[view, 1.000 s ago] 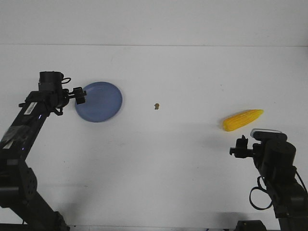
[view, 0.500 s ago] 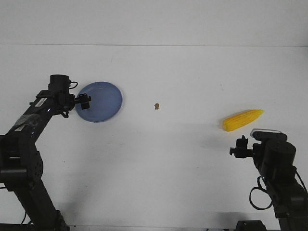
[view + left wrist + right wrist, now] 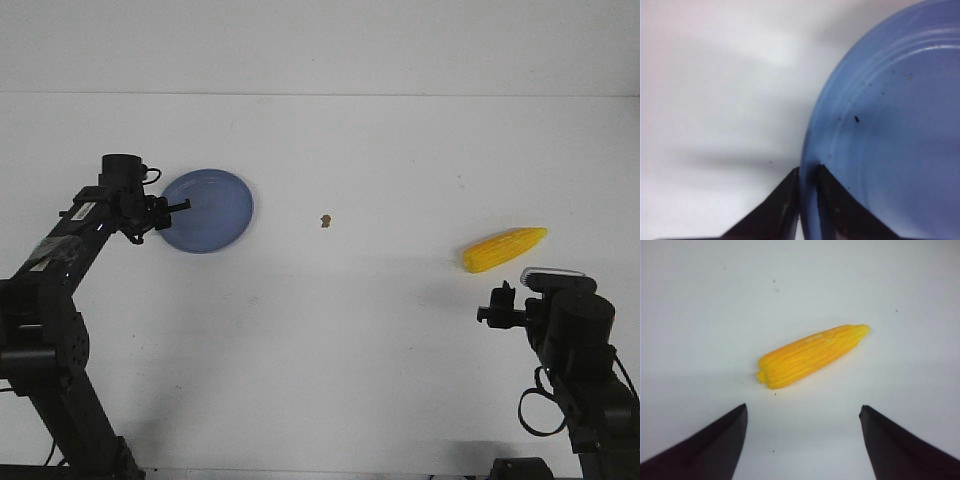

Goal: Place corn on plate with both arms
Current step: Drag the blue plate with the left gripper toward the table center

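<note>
Next, I release the periwinkle-blue plate from my left gripper on the white table (image 3: pixel 315 314) in front of the brown speck.
The periwinkle-blue plate (image 3: pixel 208 210) lies on the white table at the left. My left gripper (image 3: pixel 176 208) is shut on its left rim; in the left wrist view the two fingers pinch the plate's rim (image 3: pixel 812 145), gripper (image 3: pixel 807 169). The yellow-orange corn (image 3: pixel 504 248) lies on the table at the right, pointed end to the right. My right gripper (image 3: pixel 505 300) is just in front of it, open and empty. In the right wrist view the corn (image 3: pixel 812 355) lies beyond the open gripper (image 3: pixel 803 408), apart from both fingers.
A tiny brown speck (image 3: pixel 326 220) sits on the table between the plate and the corn. The white table (image 3: pixel 330 340) stretches to a back edge near the top of the front view.
My left gripper has moved onto the plate's left rim and closed on it; the plate has shifted slightly. The right arm and the corn have not moved.
</note>
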Available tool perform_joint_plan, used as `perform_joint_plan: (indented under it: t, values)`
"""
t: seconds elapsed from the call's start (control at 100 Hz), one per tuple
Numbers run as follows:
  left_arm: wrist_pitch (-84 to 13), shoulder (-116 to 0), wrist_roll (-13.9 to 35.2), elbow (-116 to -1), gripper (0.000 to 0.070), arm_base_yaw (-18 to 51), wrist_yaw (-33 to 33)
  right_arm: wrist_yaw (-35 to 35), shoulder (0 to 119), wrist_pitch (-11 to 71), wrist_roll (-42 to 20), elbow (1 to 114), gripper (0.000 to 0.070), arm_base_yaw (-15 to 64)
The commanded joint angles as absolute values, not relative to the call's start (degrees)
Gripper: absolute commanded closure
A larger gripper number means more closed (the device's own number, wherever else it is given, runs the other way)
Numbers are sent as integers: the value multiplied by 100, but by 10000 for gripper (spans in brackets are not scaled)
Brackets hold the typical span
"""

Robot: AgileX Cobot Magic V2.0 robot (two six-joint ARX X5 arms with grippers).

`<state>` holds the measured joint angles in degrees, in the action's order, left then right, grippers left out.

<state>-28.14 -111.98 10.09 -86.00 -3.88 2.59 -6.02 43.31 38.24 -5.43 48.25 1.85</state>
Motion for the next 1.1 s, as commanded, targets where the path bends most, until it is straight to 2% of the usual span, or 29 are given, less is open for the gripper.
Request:
perform_joint_plan:
  t: [0.0,0.3,0.5,0.72,1.09]
  values:
    - [-2862,-11290,1017,-8674,692,-386,478,-600,4355,3778,-600,4919,224,191]
    - [-3024,-10449,1125,-8672,693,-381,2053,-600,4355,3771,-600,4919,224,191]
    - [-3168,-9887,1232,-8493,693,-75,2611,-598,4355,3771,-600,4919,224,191]
    - [-3144,-9395,1232,-7725,693,663,2694,-598,4355,3769,-600,4919,224,191]
    - [-2298,-9179,1256,-6399,693,2067,2692,-598,4355,3728,-600,4919,224,191]
